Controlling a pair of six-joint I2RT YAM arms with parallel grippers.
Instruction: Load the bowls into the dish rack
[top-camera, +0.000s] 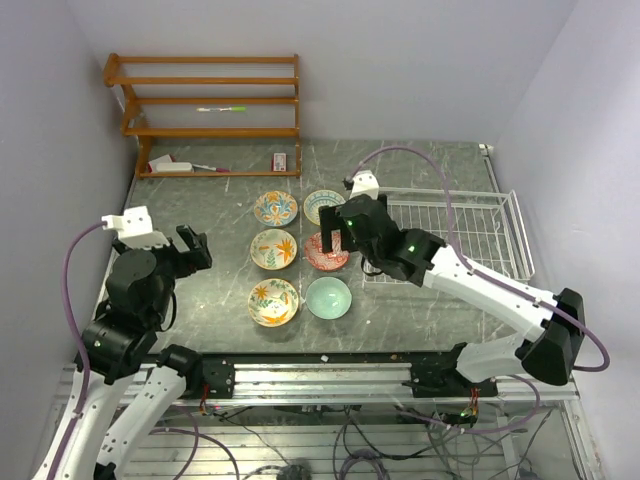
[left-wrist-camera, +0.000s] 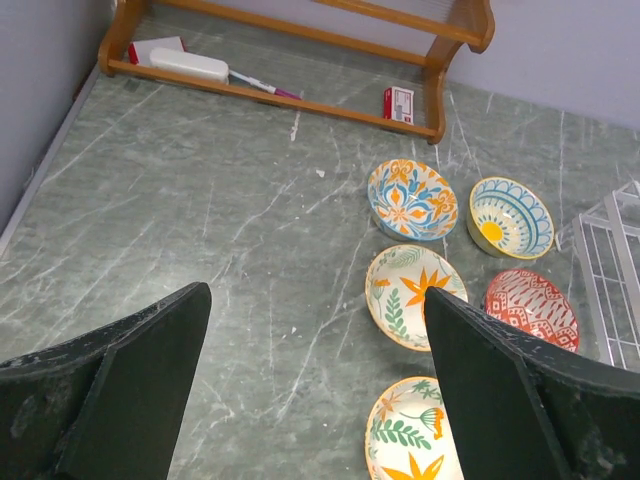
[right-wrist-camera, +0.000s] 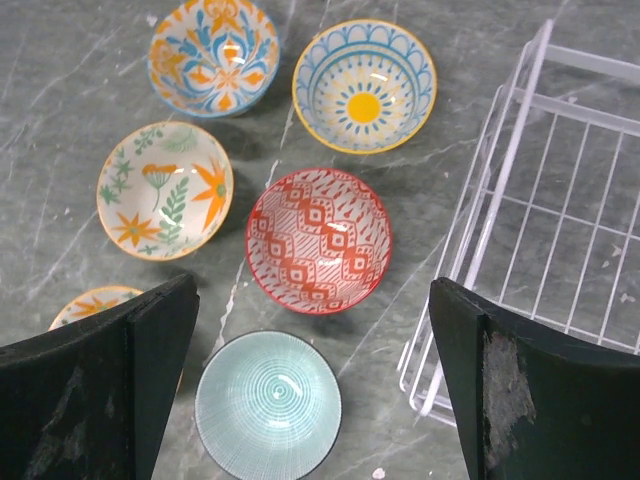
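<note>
The robot's right gripper needs to grip the near rim (top-camera: 321, 318) (right-wrist-camera: 242, 473) of the mint bowl, on the side that faces away from the red bowl.
Six bowls sit in two columns on the dark marble table. The left column holds a blue-orange floral bowl and two cream floral bowls (top-camera: 275, 208) (top-camera: 273, 249) (top-camera: 273, 302). The right column holds the blue-yellow bowl (top-camera: 323, 206), the red bowl (top-camera: 322, 256) and the mint bowl (top-camera: 329, 297). The white wire dish rack (top-camera: 480, 235) stands empty right of them. My right gripper (right-wrist-camera: 312, 290) is open above the red bowl (right-wrist-camera: 318, 240) and mint bowl (right-wrist-camera: 268, 405), with the rack (right-wrist-camera: 520, 200) on its right. My left gripper (left-wrist-camera: 315, 300) is open and empty over bare table left of the bowls (left-wrist-camera: 410, 295).
An orange-brown wooden shelf unit (top-camera: 210, 110) stands at the back left against the wall. Its bottom shelf holds a white object (left-wrist-camera: 190, 65), a pen and a small red box (left-wrist-camera: 397, 102). Walls close in on the left and right. A purple cable arcs over the rack.
</note>
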